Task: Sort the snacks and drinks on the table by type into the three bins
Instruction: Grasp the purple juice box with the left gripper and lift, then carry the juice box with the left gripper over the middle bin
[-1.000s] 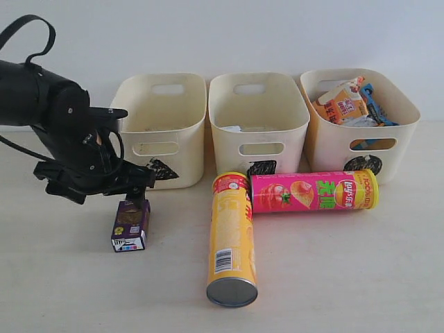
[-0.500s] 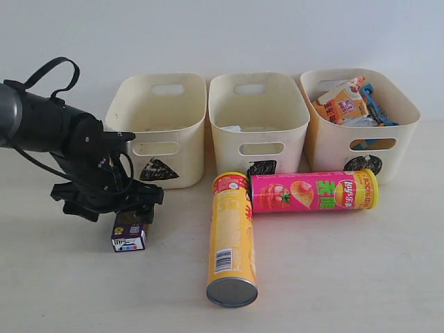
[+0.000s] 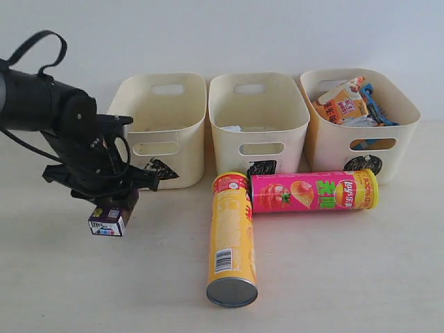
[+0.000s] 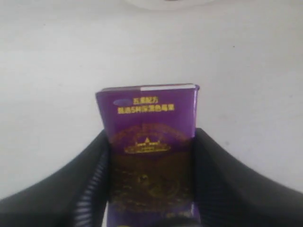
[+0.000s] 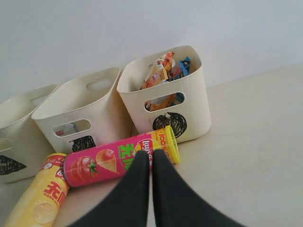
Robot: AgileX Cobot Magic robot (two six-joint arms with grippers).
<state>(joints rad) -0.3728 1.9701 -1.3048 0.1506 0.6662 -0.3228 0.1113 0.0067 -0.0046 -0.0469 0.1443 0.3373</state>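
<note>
Next, my left gripper lets go of the dark purple drink carton inside the square bin point(image 3: 268, 142), between the triangle and circle bins.
My left gripper point(image 3: 114, 205) is shut on the dark purple drink carton point(image 3: 105, 223), which hangs tilted just over the table, left of and in front of the triangle bin point(image 3: 159, 118). In the left wrist view both black fingers press the carton's point(image 4: 147, 132) sides. The yellow chip can point(image 3: 231, 239) and pink chip can point(image 3: 312, 192) lie on the table before the square bin point(image 3: 258, 111) and circle bin point(image 3: 361, 128). An orange bag point(image 3: 341, 104) and a blue bag point(image 3: 377, 104) sit in the circle bin. My right gripper point(image 5: 151, 157) is shut and empty, in front of the pink can point(image 5: 113, 161).
A white wall runs right behind the three bins. A bit of something white shows at the bottom of the square bin point(image 3: 232, 128). The yellow can's metal end point(image 3: 232, 291) points toward the table's front. The right arm is outside the exterior view.
The left gripper came down over the purple carton, shut on it, and carried it to the left, tilted. The cans, bins and right gripper have not moved.
</note>
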